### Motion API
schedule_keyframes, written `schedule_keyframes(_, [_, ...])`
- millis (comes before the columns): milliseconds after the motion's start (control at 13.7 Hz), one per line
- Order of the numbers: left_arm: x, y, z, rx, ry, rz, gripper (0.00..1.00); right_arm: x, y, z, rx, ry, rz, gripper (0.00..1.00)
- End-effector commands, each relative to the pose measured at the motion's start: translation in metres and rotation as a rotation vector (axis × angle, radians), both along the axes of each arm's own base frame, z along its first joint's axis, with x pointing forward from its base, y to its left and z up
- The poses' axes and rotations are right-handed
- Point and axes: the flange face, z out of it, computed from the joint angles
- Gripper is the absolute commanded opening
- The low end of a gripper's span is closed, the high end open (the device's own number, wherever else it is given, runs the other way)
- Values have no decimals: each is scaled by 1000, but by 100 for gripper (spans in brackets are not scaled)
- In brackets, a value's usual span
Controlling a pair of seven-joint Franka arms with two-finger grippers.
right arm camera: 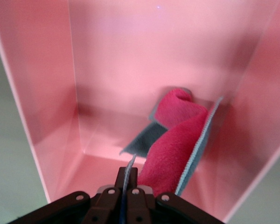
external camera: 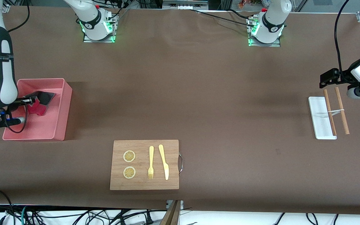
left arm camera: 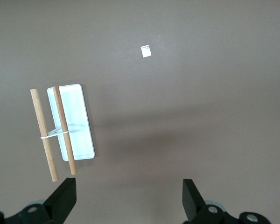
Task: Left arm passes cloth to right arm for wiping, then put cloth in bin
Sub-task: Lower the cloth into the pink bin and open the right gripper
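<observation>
My right gripper needs to release the cloth on the salmon-pink bin's bottom [external camera: 43, 103], near the side of the bin that faces the open tabletop. The cloth now hangs inside the bin.
The salmon-pink bin [external camera: 63, 109] stands at the right arm's end of the table. My right gripper [external camera: 32, 100] reaches into it, shut on a thin edge of the cloth [external camera: 41, 103]. In the right wrist view the cloth [right arm camera: 177, 135] hangs from the right gripper [right arm camera: 127, 175] inside the bin [right arm camera: 112, 56], magenta face showing and a grey fold beneath. My left gripper [external camera: 326, 79] waits open and empty over bare table beside the white tray [external camera: 320, 120]. The left wrist view shows nothing between the left gripper's [left arm camera: 129, 187] wide-apart fingers.
Two wooden sticks [external camera: 342, 111] tied with a white band lie partly across the white tray [left arm camera: 73, 122]. A bamboo cutting board [external camera: 144, 184] with a fork, a knife and two lemon slices lies near the front edge. A small white square [left arm camera: 146, 51] lies on the brown tabletop.
</observation>
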Motion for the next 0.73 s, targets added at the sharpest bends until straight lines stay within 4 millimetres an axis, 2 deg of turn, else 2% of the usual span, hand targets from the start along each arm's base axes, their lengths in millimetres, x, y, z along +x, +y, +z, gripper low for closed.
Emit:
schedule_keyframes(0, [2, -3, 6, -15, 1, 7, 100, 4, 19, -12, 4, -20, -36, 0])
schedule_keyframes(73, [2, -2, 7, -15, -1, 8, 100, 8, 29, -13, 5, -26, -43, 0])
schedule_keyframes(146, [2, -3, 7, -15, -1, 7, 100, 8, 30, -16, -3, -27, -58, 0])
schedule_keyframes(439, [2, -3, 7, -15, -1, 7, 100, -4, 32, -48, -11, -48, -60, 0])
schedule_keyframes(585, [2, -3, 7, -17, -1, 7, 100, -5, 32, -51, -13, -51, -57, 0])
schedule_keyframes(658, [2, -3, 7, -15, -1, 7, 100, -4, 32, -51, -13, -51, -56, 6])
